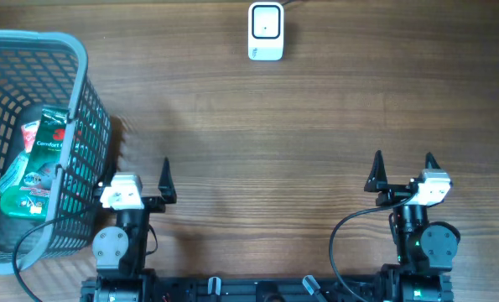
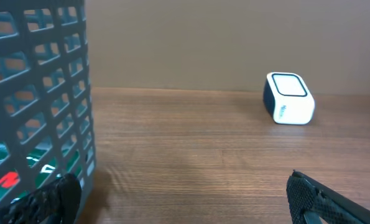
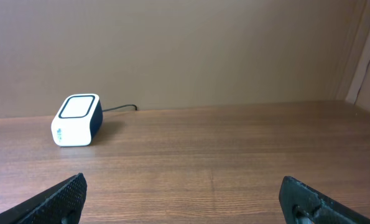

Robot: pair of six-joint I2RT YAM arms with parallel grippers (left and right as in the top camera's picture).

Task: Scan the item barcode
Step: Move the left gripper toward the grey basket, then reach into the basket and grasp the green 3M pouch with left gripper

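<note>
Next, I need to reach into the grey plastic basket with my left gripper and close it on the near end [image 1: 38,178] of the green and red packet.
The item, a green and red packet [image 1: 35,164], lies inside the grey plastic basket [image 1: 80,63] at the left; through the basket wall [image 2: 48,74] bits of the packet [image 2: 1,180] show. The white barcode scanner [image 1: 265,32] stands at the far middle of the table, also seen as the scanner [image 2: 289,98] and the scanner [image 3: 77,120]. My left gripper [image 1: 133,174] [image 2: 181,193] is open and empty beside the basket, its left finger against the wall. My right gripper [image 1: 404,164] [image 3: 183,186] is open and empty over bare wood at the near right.
The scanner's dark cable [image 3: 119,108] runs off behind it toward the back wall. Wooden tabletop [image 1: 274,134] stretches between the grippers and the scanner. The table's right edge [image 3: 359,102] shows in the right wrist view.
</note>
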